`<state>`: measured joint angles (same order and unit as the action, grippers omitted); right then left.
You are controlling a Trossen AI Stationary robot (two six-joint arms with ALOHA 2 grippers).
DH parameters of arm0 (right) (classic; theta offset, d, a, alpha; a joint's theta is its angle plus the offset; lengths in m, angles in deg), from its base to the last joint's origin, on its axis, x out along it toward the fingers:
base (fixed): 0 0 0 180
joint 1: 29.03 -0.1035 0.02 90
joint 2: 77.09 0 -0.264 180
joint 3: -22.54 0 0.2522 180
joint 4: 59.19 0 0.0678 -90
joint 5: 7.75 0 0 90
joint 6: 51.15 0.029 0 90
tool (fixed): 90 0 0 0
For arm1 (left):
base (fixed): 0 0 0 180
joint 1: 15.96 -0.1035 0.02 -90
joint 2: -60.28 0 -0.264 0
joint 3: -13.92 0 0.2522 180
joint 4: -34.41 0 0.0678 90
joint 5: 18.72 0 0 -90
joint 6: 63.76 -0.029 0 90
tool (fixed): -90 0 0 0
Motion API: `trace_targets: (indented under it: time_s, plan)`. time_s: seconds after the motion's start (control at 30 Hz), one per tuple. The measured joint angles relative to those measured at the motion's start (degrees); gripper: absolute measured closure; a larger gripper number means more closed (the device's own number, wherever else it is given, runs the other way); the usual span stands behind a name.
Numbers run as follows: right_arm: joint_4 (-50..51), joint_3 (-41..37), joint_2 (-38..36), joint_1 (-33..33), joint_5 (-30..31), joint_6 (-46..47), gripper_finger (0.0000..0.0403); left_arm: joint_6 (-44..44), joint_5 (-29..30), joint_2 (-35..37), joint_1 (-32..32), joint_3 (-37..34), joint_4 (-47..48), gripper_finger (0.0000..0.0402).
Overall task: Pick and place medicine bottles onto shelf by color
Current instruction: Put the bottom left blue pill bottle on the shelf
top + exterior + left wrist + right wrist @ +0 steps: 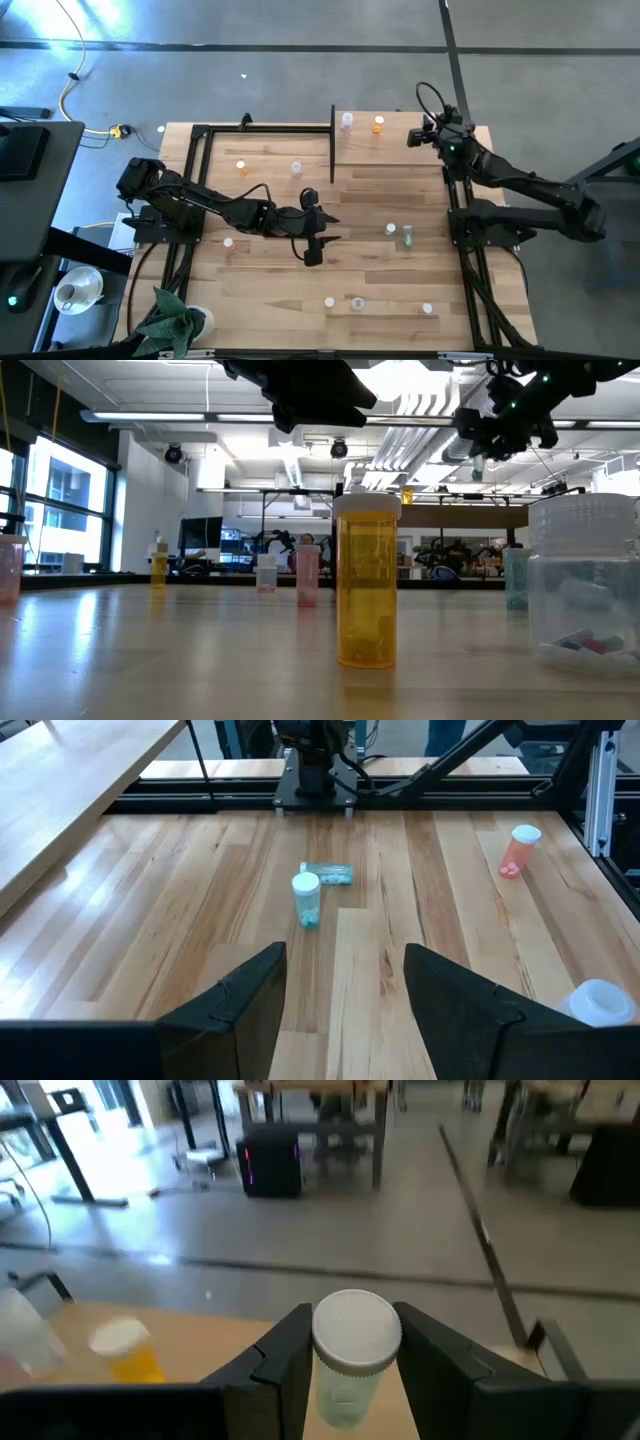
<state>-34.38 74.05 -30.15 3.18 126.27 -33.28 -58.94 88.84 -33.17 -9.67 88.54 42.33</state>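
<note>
I will use my right gripper to set the white-capped medicine bottle down on the pale shelf (440, 126) close to the black metal post.
My right gripper (413, 137) is at the table's far right, above the pale shelf (400, 155), shut on a white-capped medicine bottle (357, 1330) with a pale body. An orange bottle (130, 1352) and a clear one (20, 1330) stand on the shelf beyond it. My left gripper (345, 990) hangs open over the table's middle and touches nothing. Ahead of it a blue-green bottle (307, 898) stands upright, a green one (328, 873) lies on its side, and a pink one (515, 850) stands farther off. My right gripper pinches the bottle's body just under the white cap (345, 1390) between its two fingers, one on each side. The fingers come nearly level from the table's right side. The bottle is roughly upright, cap up, and lifted clear of the shelf.
Black metal posts (332, 145) edge the shelf and a black frame (195, 180) runs along the left. An orange (241, 167) and a clear bottle (296, 168) stand at the far left. Three more bottles (357, 302) stand near the front edge. A plant (170, 320) sits at the near left corner.
</note>
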Motion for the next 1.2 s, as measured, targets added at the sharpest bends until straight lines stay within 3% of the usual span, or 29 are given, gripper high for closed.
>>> trace_targets:
  time_s: [0.27, 0.73, 0.97, 1.2]
  plan:
    - [7.7, 0.0, 0.0, 5.4, -1.1, 4.8, 0.0279, 0.0, -0.2, 0.0, 0.0, 0.0, 0.0, 0.021]
    - [9.7, 0.0, 4.3, 11.7, -5.2, 5.8, 0.0279, 0.1, -0.2, 0.0, 0.0, 0.0, 0.0, 0.021]
    - [9.4, 0.0, 8.3, 12.5, -1.3, 5.7, 0.0279, 0.0, -0.2, 0.0, 0.0, 0.0, 0.0, 0.021]
    - [9.7, 0.0, 8.3, 12.5, -1.2, 5.7, 0.0279, 0.0, -0.2, 0.0, 0.0, 0.0, 0.0, 0.021]
